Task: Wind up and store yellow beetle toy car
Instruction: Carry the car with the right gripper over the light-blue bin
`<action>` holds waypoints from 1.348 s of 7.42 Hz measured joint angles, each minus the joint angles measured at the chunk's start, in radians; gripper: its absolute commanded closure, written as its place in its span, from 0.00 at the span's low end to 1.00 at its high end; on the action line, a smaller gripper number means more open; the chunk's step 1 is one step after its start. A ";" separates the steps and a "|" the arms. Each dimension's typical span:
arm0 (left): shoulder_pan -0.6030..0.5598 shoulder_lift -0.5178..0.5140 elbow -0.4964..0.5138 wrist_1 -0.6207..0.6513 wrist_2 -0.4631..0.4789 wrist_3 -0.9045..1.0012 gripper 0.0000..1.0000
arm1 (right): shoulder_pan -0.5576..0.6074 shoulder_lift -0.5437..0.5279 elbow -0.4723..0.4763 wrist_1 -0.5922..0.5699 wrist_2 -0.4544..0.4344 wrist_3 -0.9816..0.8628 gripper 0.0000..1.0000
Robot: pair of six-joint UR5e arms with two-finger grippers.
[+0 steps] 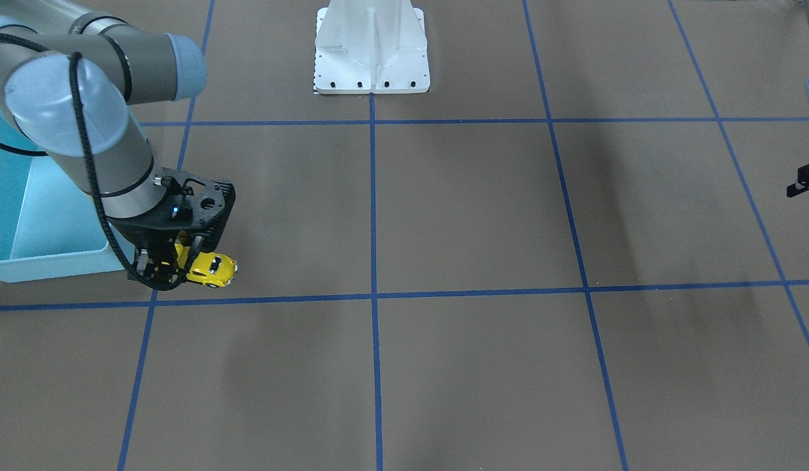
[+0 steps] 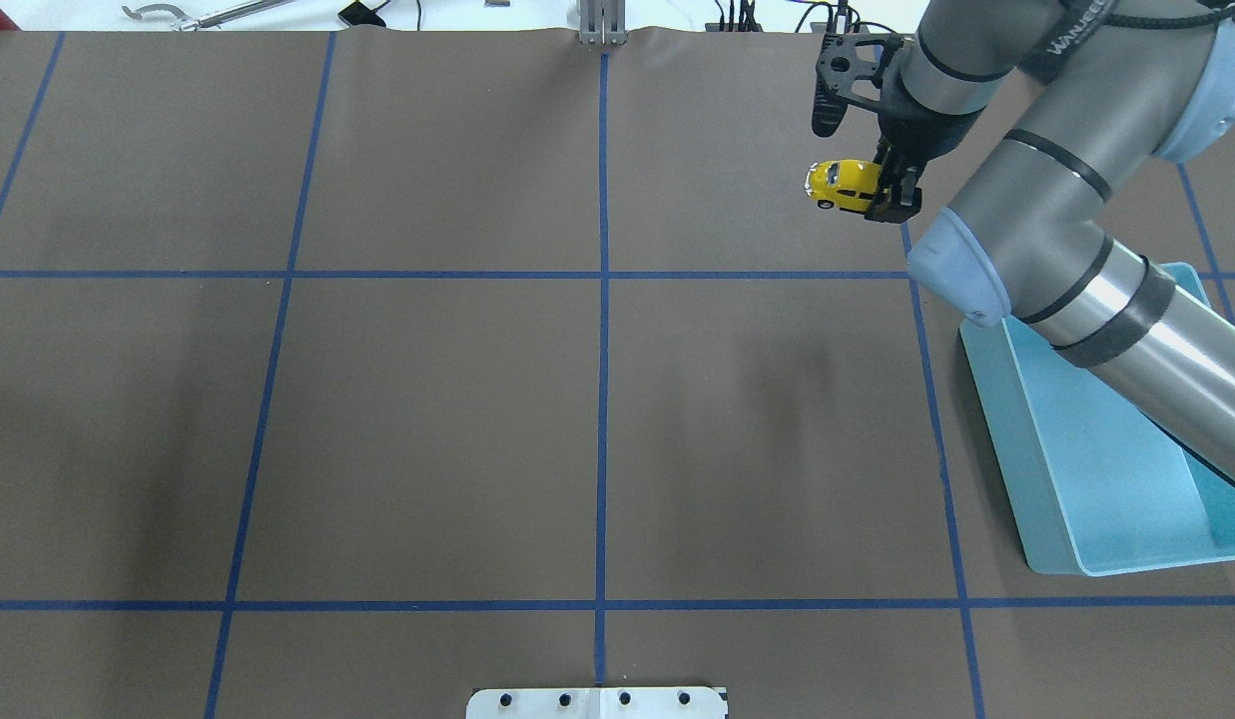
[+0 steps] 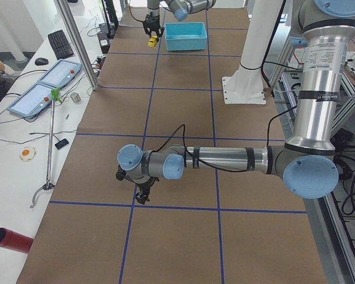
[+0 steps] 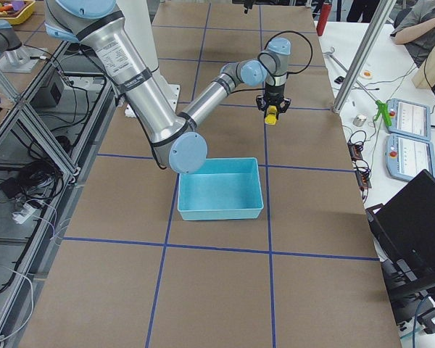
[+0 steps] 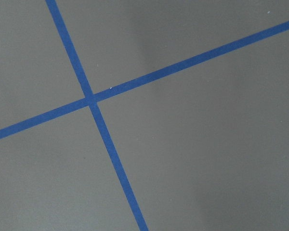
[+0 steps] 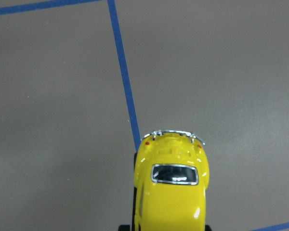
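Next, I will drop the yellow beetle toy car onto the light-blue bin's bottom, toward the mat-side (image 1: 81,205), using my right gripper. The car is now high over the mat, not yet above the bin.
The yellow beetle toy car (image 2: 843,185) is at the far right of the mat, with my right gripper (image 2: 882,192) shut on one end of it. The front-facing view shows the car (image 1: 213,268) poking out of the right gripper (image 1: 175,265), high over the mat; its wheels are well clear of the mat. Its roof and dark window fill the bottom of the right wrist view (image 6: 171,192). The light-blue bin (image 2: 1076,479) stands just beside that arm. My left gripper (image 1: 803,183) is over bare mat, and its jaws are unreadable.
The white robot pedestal (image 1: 371,49) stands at the table's middle edge. Blue tape lines (image 5: 91,98) grid the brown mat. A side table carries control pendants (image 3: 44,89), a long grabber tool (image 3: 50,148) and a red cylinder (image 3: 12,239). A person's arm (image 4: 420,29) rests there.
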 measured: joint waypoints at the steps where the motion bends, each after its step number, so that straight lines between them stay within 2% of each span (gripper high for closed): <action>1: 0.000 0.000 0.000 0.000 0.000 0.000 0.00 | 0.029 -0.070 0.050 0.003 0.027 -0.017 0.84; 4: 0.000 -0.001 -0.001 0.000 0.000 0.001 0.00 | 0.123 -0.281 0.135 0.033 0.102 -0.147 0.84; 7: 0.000 -0.001 -0.001 0.000 0.000 0.001 0.00 | 0.163 -0.493 0.154 0.188 0.150 -0.199 0.84; 10: 0.000 0.000 -0.001 0.000 0.000 0.001 0.00 | 0.179 -0.607 0.182 0.255 0.254 -0.194 0.82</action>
